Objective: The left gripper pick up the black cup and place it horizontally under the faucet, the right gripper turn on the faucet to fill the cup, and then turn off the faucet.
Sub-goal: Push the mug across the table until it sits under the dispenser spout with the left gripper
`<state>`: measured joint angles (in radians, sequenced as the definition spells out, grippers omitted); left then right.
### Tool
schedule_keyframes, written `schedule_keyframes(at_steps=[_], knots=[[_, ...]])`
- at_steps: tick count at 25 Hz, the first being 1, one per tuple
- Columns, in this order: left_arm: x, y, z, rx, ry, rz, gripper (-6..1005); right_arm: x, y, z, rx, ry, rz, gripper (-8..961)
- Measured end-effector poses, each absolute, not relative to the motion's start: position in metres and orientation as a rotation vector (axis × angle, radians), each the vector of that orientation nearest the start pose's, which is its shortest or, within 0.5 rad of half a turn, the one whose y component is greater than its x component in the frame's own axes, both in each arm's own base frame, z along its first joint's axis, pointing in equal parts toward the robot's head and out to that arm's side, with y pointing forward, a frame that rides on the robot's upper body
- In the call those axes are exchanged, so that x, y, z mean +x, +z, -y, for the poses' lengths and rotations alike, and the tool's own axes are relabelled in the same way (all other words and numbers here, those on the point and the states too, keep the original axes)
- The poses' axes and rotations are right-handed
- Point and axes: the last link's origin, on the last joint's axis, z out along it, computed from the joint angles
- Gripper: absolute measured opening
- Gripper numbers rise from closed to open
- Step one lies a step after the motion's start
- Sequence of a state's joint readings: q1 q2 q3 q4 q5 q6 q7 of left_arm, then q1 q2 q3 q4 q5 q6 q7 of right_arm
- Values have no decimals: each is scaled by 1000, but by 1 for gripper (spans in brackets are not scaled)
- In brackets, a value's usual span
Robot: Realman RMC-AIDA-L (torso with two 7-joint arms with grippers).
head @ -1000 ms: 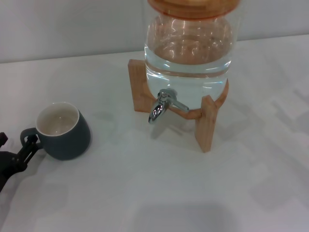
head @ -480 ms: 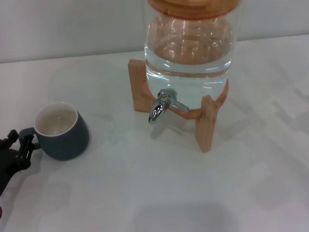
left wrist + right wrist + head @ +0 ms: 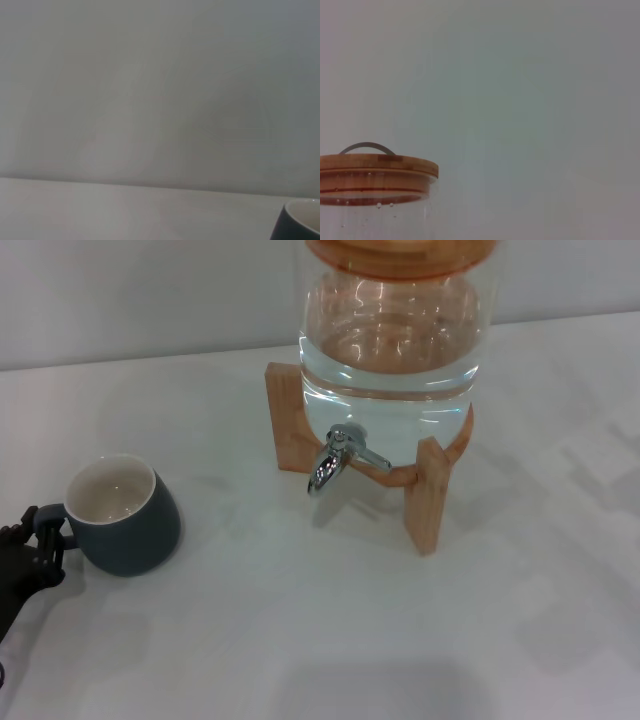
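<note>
The robot's left gripper should release the black cup on the table [image 3: 315, 575] in front of the wooden stand, under the faucet.
The dark blue-grey cup [image 3: 124, 516] stands upright on the white table at the left, cream inside, its loop handle pointing left. My left gripper [image 3: 42, 538] is at the far left edge, and its black fingers close on the cup's handle. The cup's rim also shows in the left wrist view [image 3: 301, 223]. The chrome faucet [image 3: 334, 458] sticks out of the front of the clear glass jar [image 3: 390, 350], well to the right of the cup, with its lever slanting right. Nothing stands under it. My right gripper is out of view.
The jar holds water and rests on a wooden stand [image 3: 430, 495] with legs at front and back. Its wooden lid shows in the right wrist view [image 3: 375, 172]. A pale wall runs behind the white table [image 3: 330, 640].
My left gripper has drawn back to the left, and the cup has slid a little to the left with it. The jar and faucet have not moved.
</note>
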<state>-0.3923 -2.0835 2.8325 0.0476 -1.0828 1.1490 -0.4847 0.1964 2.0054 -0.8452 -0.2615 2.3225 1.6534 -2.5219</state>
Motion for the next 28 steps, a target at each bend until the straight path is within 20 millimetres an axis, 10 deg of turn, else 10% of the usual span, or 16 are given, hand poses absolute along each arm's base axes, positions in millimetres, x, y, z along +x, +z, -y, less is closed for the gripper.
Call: schedule_keyframes(at_steps=[28], knots=[[-275,-88,-328,-2254,-779,583,177,343,73,-252,-1658,1083,-331,793]])
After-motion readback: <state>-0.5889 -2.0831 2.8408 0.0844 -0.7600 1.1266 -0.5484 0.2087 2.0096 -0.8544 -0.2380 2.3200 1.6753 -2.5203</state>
